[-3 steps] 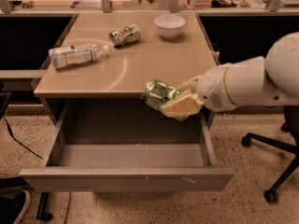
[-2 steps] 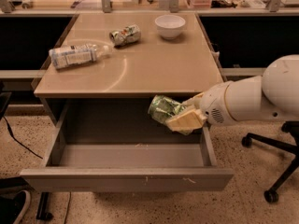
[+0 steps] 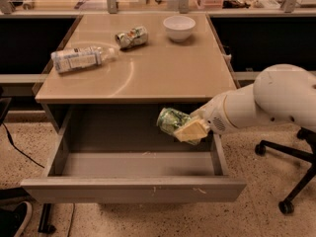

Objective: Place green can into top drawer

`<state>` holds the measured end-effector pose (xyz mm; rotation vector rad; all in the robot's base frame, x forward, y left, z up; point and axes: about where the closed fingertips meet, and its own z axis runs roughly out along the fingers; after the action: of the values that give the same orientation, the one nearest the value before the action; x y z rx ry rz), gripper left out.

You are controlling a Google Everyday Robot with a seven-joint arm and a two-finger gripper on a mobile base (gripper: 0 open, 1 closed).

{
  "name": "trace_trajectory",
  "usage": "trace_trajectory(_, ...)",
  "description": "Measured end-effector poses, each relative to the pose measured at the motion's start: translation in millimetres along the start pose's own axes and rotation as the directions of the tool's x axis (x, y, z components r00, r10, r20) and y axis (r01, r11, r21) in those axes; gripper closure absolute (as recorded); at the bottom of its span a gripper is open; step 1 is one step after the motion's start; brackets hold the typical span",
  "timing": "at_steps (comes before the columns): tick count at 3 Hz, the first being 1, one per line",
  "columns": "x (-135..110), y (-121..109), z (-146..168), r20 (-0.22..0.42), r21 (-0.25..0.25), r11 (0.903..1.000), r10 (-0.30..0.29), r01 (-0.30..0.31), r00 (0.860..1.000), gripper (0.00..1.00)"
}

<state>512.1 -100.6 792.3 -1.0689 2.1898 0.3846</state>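
Next, I let the green can go on the drawer's bottom by the side (image 3: 190, 144) nearest my white arm with my gripper. The can now hangs tilted over the open drawer.
The green can (image 3: 170, 120), with a green and white mottled label, is held tilted in my gripper (image 3: 185, 129). The gripper is shut on it, its pale yellow fingers (image 3: 190, 130) wrapping the can's right end. The can hangs over the right part of the open top drawer (image 3: 133, 184), above the drawer floor and below the edge of the tan desk (image 3: 163, 68). The drawer is pulled out wide, its grey front panel with white scuffs facing me. My white arm (image 3: 261, 105) reaches in from the right.
On the desk lie a clear plastic bottle (image 3: 79, 58) at the left, a silver-white can (image 3: 132, 36) on its side and a white bowl (image 3: 178, 27) at the back. An office chair base (image 3: 289, 167) stands at the right. Cables run along the floor at the left.
My gripper has moved down with the green can, from the level of the desk edge to lower inside the drawer opening.
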Motion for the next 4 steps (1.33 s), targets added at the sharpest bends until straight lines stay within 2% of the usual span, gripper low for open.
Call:
trace_trajectory(1, -1, 1, 2, -0.004, -0.001, 1.0, -0.007, 0.007, 1.0, 1.0)
trace_trajectory(2, 26, -6, 21, -0.041, -0.012, 0.9974, 0.07, -0.071, 0.997, 1.0)
trace_trajectory(3, 60, -18, 49, -0.089, 0.0, 0.9888, 0.149, -0.149, 0.985, 1.0)
trace_trajectory(4, 83, -26, 75, -0.13, 0.002, 0.9806, 0.195, -0.196, 0.972, 1.0)
